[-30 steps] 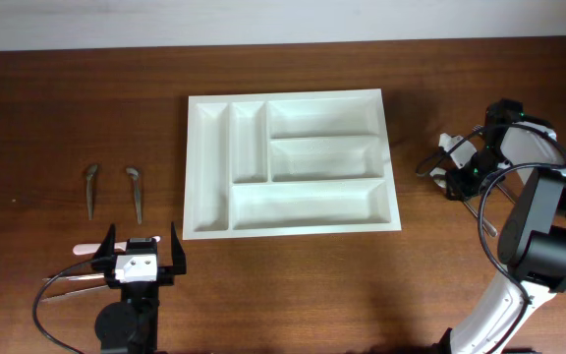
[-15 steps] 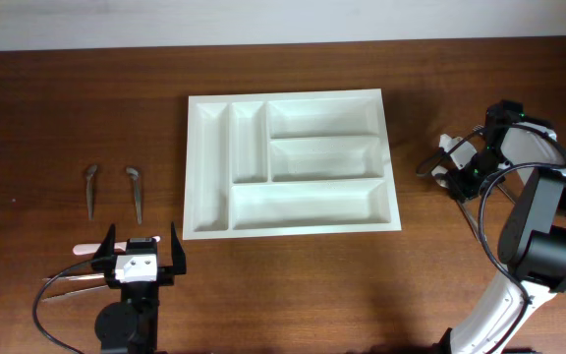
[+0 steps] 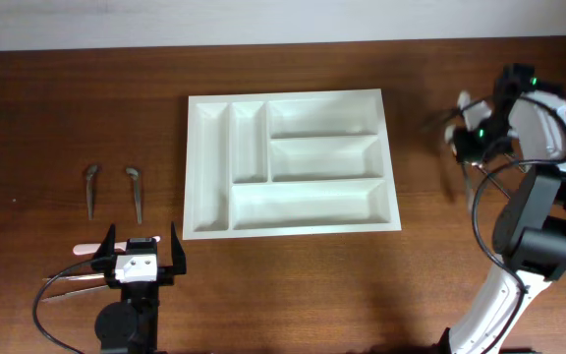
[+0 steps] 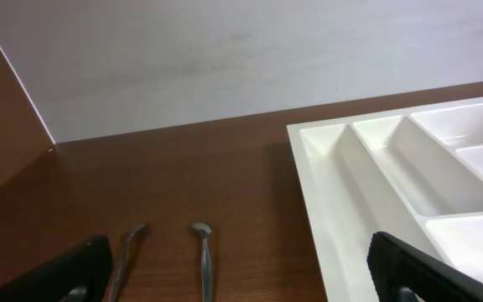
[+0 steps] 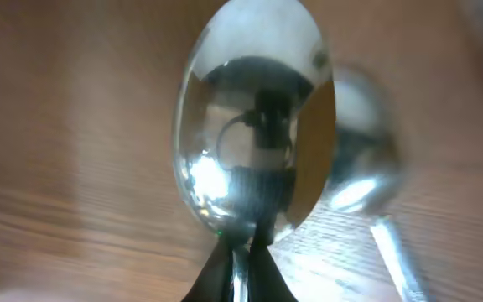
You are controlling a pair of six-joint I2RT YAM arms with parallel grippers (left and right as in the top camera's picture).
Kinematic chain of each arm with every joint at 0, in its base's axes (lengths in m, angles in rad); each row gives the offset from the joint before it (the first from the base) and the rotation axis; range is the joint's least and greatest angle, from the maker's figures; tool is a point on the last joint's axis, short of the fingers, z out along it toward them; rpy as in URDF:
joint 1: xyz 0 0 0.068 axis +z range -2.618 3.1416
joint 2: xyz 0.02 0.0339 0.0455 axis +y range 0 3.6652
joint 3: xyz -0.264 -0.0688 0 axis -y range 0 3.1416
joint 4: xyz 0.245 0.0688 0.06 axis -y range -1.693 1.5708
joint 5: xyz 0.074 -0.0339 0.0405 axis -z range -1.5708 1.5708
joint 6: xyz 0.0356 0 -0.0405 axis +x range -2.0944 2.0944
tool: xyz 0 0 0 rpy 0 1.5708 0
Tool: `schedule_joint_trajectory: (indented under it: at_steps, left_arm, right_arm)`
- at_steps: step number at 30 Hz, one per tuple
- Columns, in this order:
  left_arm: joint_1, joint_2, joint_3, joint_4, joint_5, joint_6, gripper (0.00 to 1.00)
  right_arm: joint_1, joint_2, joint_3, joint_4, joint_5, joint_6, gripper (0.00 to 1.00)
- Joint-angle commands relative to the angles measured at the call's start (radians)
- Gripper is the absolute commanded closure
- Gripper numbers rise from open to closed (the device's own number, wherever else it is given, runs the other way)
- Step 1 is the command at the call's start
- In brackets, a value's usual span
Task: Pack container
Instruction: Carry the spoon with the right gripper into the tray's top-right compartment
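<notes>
My right gripper has the metal spoon. It will let go of the spoon in the white container's crosswise section point(image 3: 326, 126) nearest the container's back side.
The white container point(image 3: 209, 232) with five compartments lies in the middle of the table, and its compartments look empty. Its left part shows in the left wrist view point(image 4: 335, 210). My right gripper point(image 3: 470, 135) is to the right of it, shut on the neck of a shiny metal spoon point(image 5: 254, 117) and holding it above the table. My left gripper point(image 3: 143, 259) is open and empty at the front left. Two grey metal utensils point(image 3: 90, 189) point(image 3: 135, 193) lie left of the container, ahead of the left gripper point(image 4: 241, 287).
A second spoon point(image 5: 360, 159) lies blurred on the wood below the held one. A pink-handled item point(image 3: 86, 249) and thin metal pieces point(image 3: 67, 285) lie by the left arm's base. The back wall runs beyond the table's far edge.
My right gripper has moved toward the far edge and up, taking the spoon off the table. The left arm has not moved.
</notes>
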Motion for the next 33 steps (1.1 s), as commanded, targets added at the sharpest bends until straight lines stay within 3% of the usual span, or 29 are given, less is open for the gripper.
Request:
schedule_joint_trajectory:
  at_steps: [1, 12, 20, 26, 33]
  left_arm:
    - [0.006, -0.009, -0.007, 0.003, -0.011, -0.01, 0.01]
    - [0.006, -0.009, -0.007, 0.003, -0.011, -0.01, 0.01]
    - [0.006, -0.009, -0.007, 0.003, -0.011, -0.01, 0.01]
    - [0.006, -0.009, -0.007, 0.003, -0.011, -0.01, 0.01]
    - [0.006, -0.009, -0.007, 0.003, -0.011, -0.01, 0.01]
  right_arm:
    - [0.056, -0.008, 0.115, -0.029, -0.043, 0.13, 0.96]
    - [0.247, -0.008, 0.254, 0.009, -0.14, 0.695, 0.96]
    - [0.353, -0.007, 0.253, 0.171, -0.19, 1.218, 0.96]
    - [0.398, -0.007, 0.253, 0.199, -0.098, 1.679, 0.96]
    - [0.431, -0.007, 0.252, 0.22, -0.029, 1.908, 0.96]
